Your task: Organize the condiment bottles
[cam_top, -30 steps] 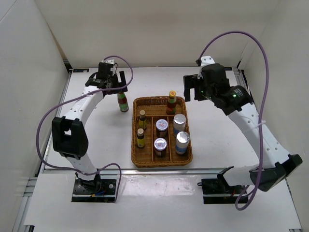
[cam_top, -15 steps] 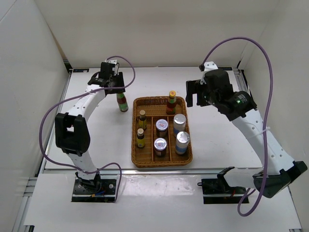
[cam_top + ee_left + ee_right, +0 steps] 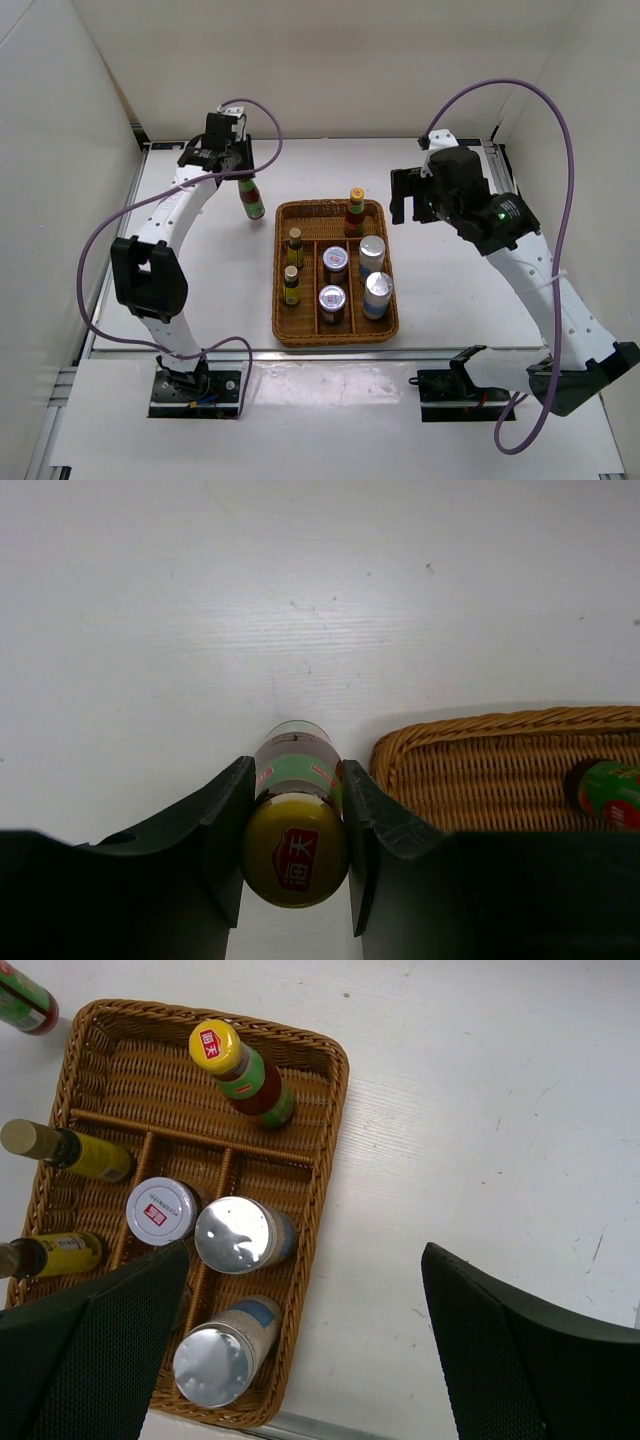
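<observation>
My left gripper will release the bottle of red sauce in the wicker tray's empty far corner (image 3: 306, 232) (image 3: 468, 792), in the spot behind the small brown bottles.
My left gripper (image 3: 244, 178) (image 3: 295, 780) is shut on the neck of a red sauce bottle (image 3: 251, 198) (image 3: 296, 852) with a yellow cap, just outside the far left corner of the wicker tray (image 3: 281, 325) (image 3: 470, 770). Inside the tray, a second red sauce bottle (image 3: 355, 212) (image 3: 245, 1075) stands at the far end. Two small brown bottles (image 3: 293, 265) (image 3: 70, 1150) fill the left strip, and several silver-lidded jars (image 3: 372, 254) (image 3: 240, 1235) fill the middle and right. My right gripper (image 3: 412, 203) (image 3: 300, 1260) hangs open and empty over the tray's right rim.
White walls enclose the table on the left, back and right. The purple cables loop above both arms. The right arm's elbow (image 3: 500, 215) reaches over the table to the right of the tray.
My left gripper has shut on the red sauce bottle, which now sits slightly farther back and left. The right gripper has drifted a little to the right, still open.
</observation>
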Tool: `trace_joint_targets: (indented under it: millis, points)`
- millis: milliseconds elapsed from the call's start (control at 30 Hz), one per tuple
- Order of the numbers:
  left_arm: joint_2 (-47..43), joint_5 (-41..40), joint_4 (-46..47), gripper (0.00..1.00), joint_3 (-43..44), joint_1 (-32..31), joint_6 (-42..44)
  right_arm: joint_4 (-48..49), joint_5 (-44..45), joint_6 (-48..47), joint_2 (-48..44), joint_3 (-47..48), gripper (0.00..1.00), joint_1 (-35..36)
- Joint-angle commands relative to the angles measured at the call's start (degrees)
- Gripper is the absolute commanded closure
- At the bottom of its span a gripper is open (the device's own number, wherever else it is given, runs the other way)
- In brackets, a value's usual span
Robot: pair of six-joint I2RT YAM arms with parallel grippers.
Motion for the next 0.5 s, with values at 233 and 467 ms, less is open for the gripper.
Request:
trace_joint_targets:
  millis: [233, 467]
  points:
    - [-6.7, 1.1, 2.7, 0.89, 11.6, -11.3, 0.2, -0.8, 1.6, -0.9, -2.5, -1.4, 0.00, -0.8]
    - [-1.1, 1.1, 2.7, 0.77, 11.6, -17.2, 0.5, -1.4, 3.7, 0.3, -3.5, -2.6, 0.00, -0.8]
